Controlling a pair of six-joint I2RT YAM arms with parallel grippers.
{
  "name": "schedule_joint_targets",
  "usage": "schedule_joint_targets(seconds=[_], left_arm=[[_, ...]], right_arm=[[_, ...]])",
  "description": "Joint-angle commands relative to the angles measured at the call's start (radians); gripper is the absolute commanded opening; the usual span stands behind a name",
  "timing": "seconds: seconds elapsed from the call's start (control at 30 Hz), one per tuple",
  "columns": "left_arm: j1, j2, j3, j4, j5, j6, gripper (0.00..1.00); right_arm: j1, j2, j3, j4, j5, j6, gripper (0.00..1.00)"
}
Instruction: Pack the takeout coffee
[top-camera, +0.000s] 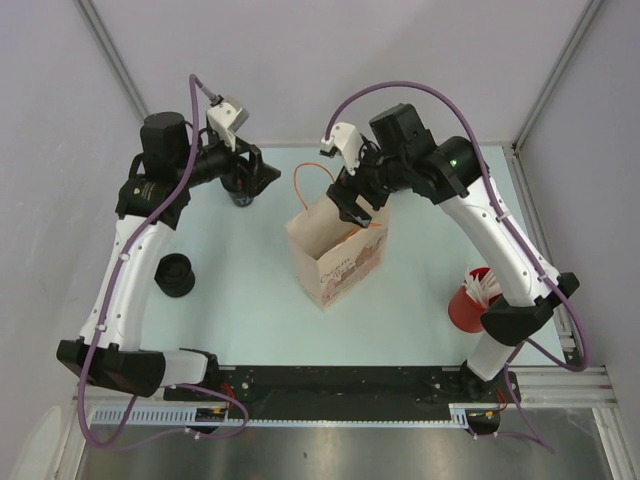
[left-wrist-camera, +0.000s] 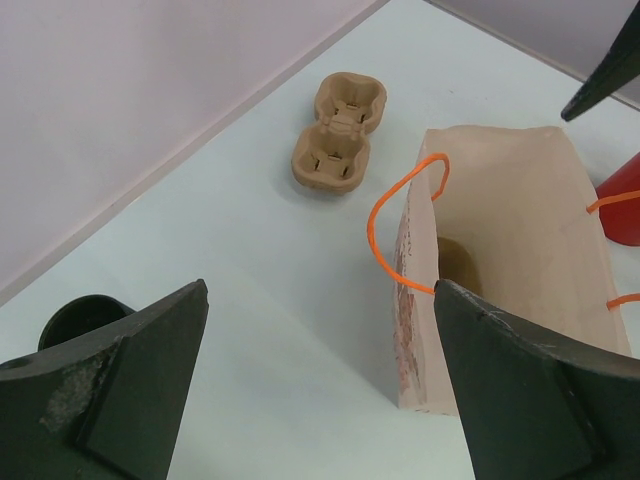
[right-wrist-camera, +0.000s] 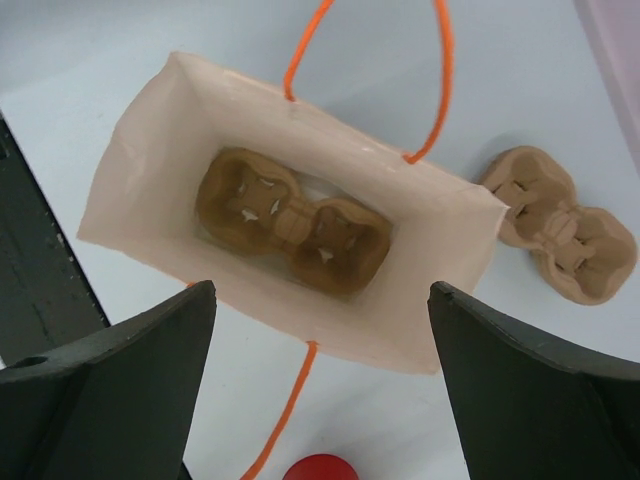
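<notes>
I will close my right gripper on the rim of the paper bag's short side (top-camera: 380, 203) (right-wrist-camera: 475, 282), the one next to the second carrier.
A paper bag (top-camera: 336, 255) with orange handles stands open mid-table. In the right wrist view a brown pulp cup carrier (right-wrist-camera: 290, 220) lies at the bottom of the bag (right-wrist-camera: 140, 190). A second carrier (right-wrist-camera: 560, 235) lies on the table beside the bag; it also shows in the left wrist view (left-wrist-camera: 338, 130), beyond the bag (left-wrist-camera: 500, 270). My right gripper (top-camera: 360, 205) hovers over the bag's far rim, open and empty (right-wrist-camera: 320, 390). My left gripper (top-camera: 258, 180) is open and empty (left-wrist-camera: 320, 400) at the far left, apart from the bag. A black cup (top-camera: 175, 275) stands left.
A red cup (top-camera: 468, 305) holding white straws stands at the right, near the right arm's base; it shows in the left wrist view (left-wrist-camera: 625, 205). A dark round object (left-wrist-camera: 80, 315) sits by my left finger. Walls close off the back and sides.
</notes>
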Motion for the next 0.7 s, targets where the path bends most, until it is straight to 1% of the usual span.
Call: schedule_joint_targets(seconds=[0.0, 0.2, 0.43, 0.6, 0.67], left_arm=[[0.005, -0.020, 0.002, 0.005, 0.027, -0.002, 0.99], [0.005, -0.009, 0.024, -0.075, 0.016, 0.055, 0.99], [0.005, -0.037, -0.012, -0.101, 0.013, 0.094, 0.99], [0.005, -0.060, -0.039, -0.102, 0.045, 0.104, 1.00], [0.005, -0.069, -0.050, -0.102, 0.065, 0.111, 0.99]], right_arm=[[-0.029, -0.046, 0.036, 0.104, 0.070, 0.052, 0.92], [-0.078, -0.022, 0.032, 0.145, 0.118, 0.081, 0.92], [-0.125, 0.019, 0.018, 0.225, 0.230, 0.119, 0.92], [-0.164, 0.064, 0.032, 0.203, 0.238, 0.142, 0.91], [-0.176, 0.078, 0.012, 0.188, 0.229, 0.142, 0.89]])
